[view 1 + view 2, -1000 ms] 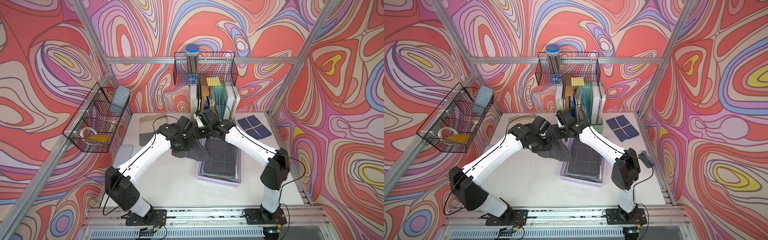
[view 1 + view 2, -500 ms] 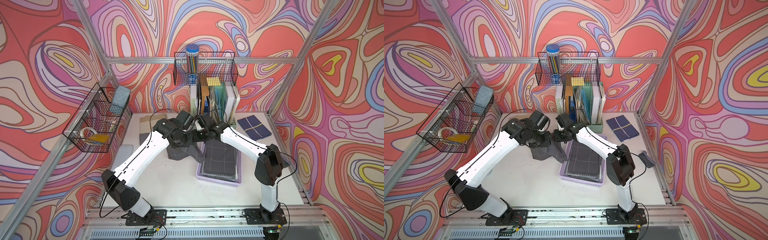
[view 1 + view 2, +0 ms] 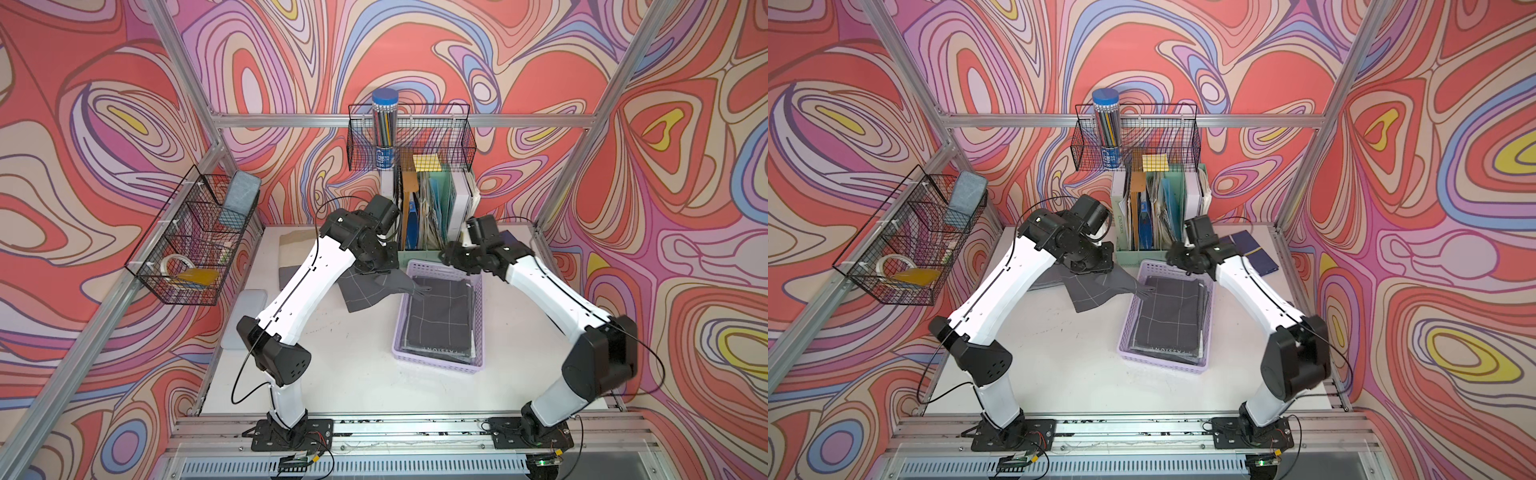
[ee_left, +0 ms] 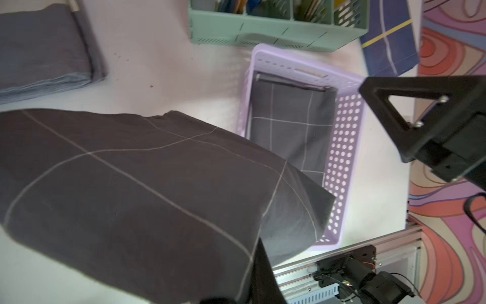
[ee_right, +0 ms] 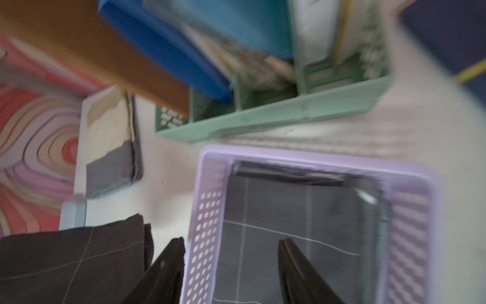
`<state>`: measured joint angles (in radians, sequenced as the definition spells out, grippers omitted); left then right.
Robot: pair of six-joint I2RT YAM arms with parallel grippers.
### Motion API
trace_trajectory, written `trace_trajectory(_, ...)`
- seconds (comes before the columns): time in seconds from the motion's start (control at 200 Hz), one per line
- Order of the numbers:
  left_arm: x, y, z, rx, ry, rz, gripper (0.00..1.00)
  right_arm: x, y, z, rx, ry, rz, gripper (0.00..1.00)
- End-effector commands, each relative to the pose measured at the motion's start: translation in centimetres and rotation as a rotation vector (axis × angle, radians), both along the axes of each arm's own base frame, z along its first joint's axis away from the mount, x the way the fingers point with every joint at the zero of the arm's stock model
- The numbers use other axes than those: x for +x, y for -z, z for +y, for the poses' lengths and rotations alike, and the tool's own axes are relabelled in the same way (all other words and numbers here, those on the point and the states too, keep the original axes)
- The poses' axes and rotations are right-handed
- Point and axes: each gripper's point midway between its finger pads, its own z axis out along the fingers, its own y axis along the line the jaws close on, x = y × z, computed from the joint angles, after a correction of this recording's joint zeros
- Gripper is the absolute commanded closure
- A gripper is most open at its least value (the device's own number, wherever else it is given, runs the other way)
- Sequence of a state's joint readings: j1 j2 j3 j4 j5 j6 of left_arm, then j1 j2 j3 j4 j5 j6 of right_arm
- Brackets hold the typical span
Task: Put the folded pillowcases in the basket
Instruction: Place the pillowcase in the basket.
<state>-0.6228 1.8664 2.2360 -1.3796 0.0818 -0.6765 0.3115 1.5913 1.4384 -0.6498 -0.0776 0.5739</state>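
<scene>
Next, I close my right gripper on the middle of the lilac basket's long rim (image 3: 482,316), farther from my left gripper.
The pillowcase (image 3: 365,289) (image 3: 1090,291) (image 4: 131,184) is dark grey with thin white grid lines. It hangs from my left gripper (image 3: 376,270) (image 3: 1096,270) (image 4: 248,293), which is shut on its upper edge, just left of the basket. One corner drapes over the left rim of the lilac basket (image 3: 436,368) (image 3: 1163,361) (image 4: 344,158) (image 5: 207,210). Similar folded dark cloths (image 3: 440,316) lie inside the basket. My right gripper (image 3: 451,257) (image 3: 1173,258) (image 5: 231,240) is open and empty, hovering over the basket's far end.
A mint-green file holder (image 3: 428,245) (image 4: 276,34) stands right behind the basket. Folded grey and beige cloths (image 3: 291,257) (image 4: 44,52) lie at the back left. A navy cloth (image 3: 1252,251) lies at the back right. Black wire baskets (image 3: 409,137) (image 3: 191,241) hang on the walls.
My right gripper has opened, let go of the pillowcase and swung right to the basket's far end. The left gripper still holds the cloth, which now hangs higher with a corner on the basket.
</scene>
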Motion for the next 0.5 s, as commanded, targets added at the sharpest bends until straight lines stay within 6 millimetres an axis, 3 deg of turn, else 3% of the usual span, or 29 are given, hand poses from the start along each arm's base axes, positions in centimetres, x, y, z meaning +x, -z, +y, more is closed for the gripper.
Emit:
trace_trajectory(0.0, 0.2, -1.7, -3.1, -0.092, 0.074, 0.0, 1.0, -1.0, -1.4, -7.5, -0.043, 0.205, -0.033, 0.42)
trace_trajectory(0.105, 0.5, -2.1, -7.4, -0.215, 0.127, 0.026, 1.0, -2.1, -1.7, -12.0, -0.053, 0.307, -0.043, 0.42)
trace_trajectory(0.205, 0.5, -1.8, -12.3, -0.344, 0.215, 0.053, 1.0, -2.6, -1.5, -14.5, -0.027, 0.362, -0.048, 0.42)
trace_trajectory(0.315, 0.9, -3.7, -16.7, -0.481, 0.323, -0.008, 1.0, -2.9, -1.0, -15.7, -0.019, 0.379, -0.044, 0.42)
trace_trajectory(0.416, 1.5, -6.4, -19.2, -0.614, 0.4, -0.074, 1.0, -3.0, -0.8, -16.2, -0.019, 0.382, -0.05, 0.42)
trace_trajectory(0.496, 1.7, -7.5, -20.9, -0.707, 0.447, -0.091, 1.0, -3.1, -1.0, -16.6, -0.022, 0.383, -0.056, 0.43)
